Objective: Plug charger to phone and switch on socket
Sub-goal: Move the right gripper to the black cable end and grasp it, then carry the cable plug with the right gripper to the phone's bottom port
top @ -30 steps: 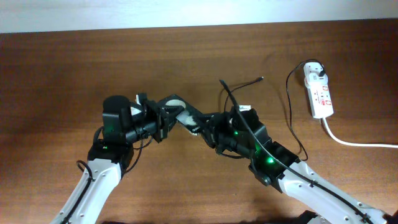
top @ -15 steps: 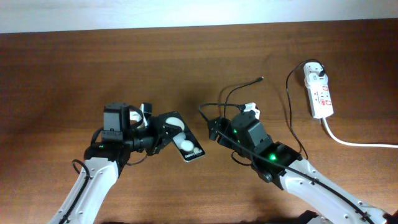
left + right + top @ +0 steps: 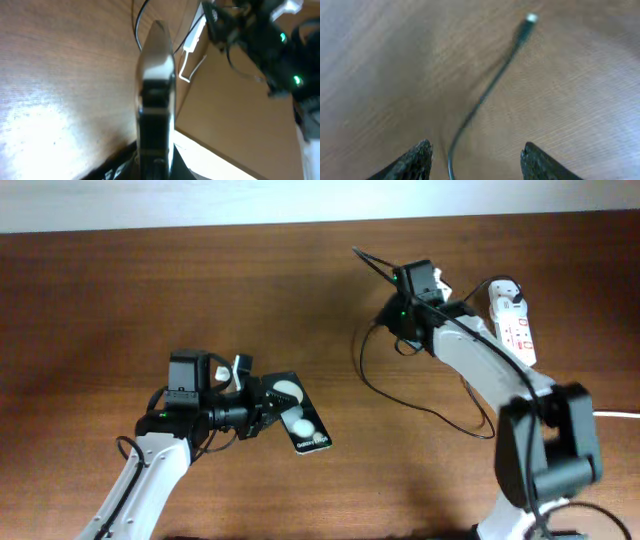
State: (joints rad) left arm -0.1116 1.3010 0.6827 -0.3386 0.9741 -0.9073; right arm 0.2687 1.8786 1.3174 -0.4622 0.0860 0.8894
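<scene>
The cable runs at a slant past the open fingers of my right gripper with its connector far ahead, so I should line up and pinch the cable [image 3: 514, 51] just behind the connector.
My left gripper [image 3: 262, 412] is shut on the end of the black glossy phone [image 3: 297, 416], which shows two round white reflections. In the left wrist view the phone [image 3: 156, 85] stands edge-on out of the jaws [image 3: 155, 162]. My right gripper [image 3: 392, 318] is open up near the socket, a white power strip [image 3: 516, 330]. The charger's thin black cable [image 3: 430, 412] loops across the table from its plug head [image 3: 508, 293] in the strip. In the right wrist view the cable [image 3: 480, 100] runs between the open jaws [image 3: 475, 160], unheld, and its connector tip [image 3: 530, 19] is ahead.
The strip's thick white cord [image 3: 565, 408] trails off to the right edge. The cable loop lies between the two arms, below and to the right of my right gripper. A pale wall edge runs along the back of the brown table [image 3: 150, 290].
My right arm has swung away from the phone, back and right toward the socket, and the cable has stayed where it lay. My left gripper still holds the phone, now slightly lower.
</scene>
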